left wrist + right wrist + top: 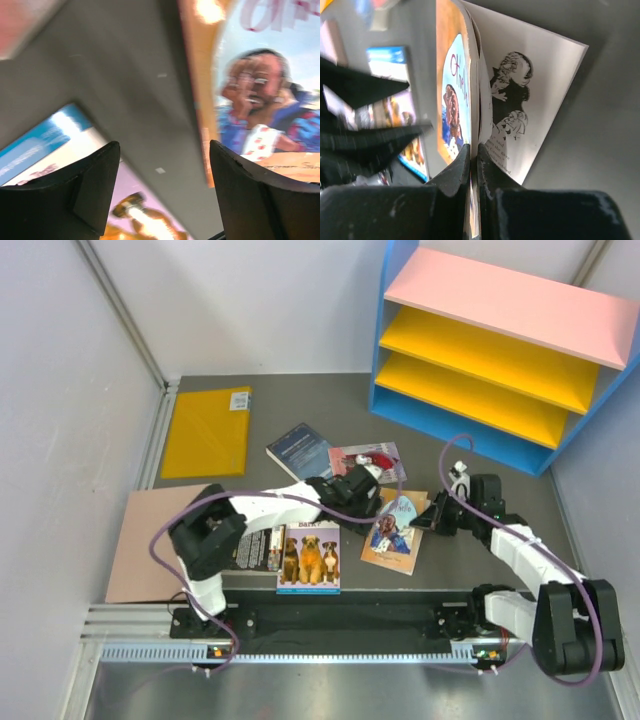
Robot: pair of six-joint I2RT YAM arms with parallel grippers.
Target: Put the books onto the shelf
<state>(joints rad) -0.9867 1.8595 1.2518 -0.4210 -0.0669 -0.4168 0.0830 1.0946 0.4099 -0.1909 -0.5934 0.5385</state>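
Observation:
The upper part of the tan book's spine (377, 510) (194, 60), opposite the edge that my right gripper holds, will be gripped by my left gripper.
The tan book (397, 530) with the blue figure lies right of centre, and my right gripper (420, 522) is shut on its right edge. In the right wrist view the gripper (473, 152) pinches the cover (452, 100) and a few leaves, while an inner page (520, 100) hangs open. My left gripper (372, 502) hovers open at the book's left side; its fingers (95, 185) hold nothing. The dog book (309, 558), the black book (255, 550), the navy book (299, 450) and the red-and-white book (375, 460) lie flat. The shelf (500, 340) stands at the back right.
A yellow flat sheet (208, 430) lies at the back left and a pinkish-brown board (150, 540) at the left, partly under the left arm. White walls close in on both sides. A metal rail (330, 625) runs along the near edge.

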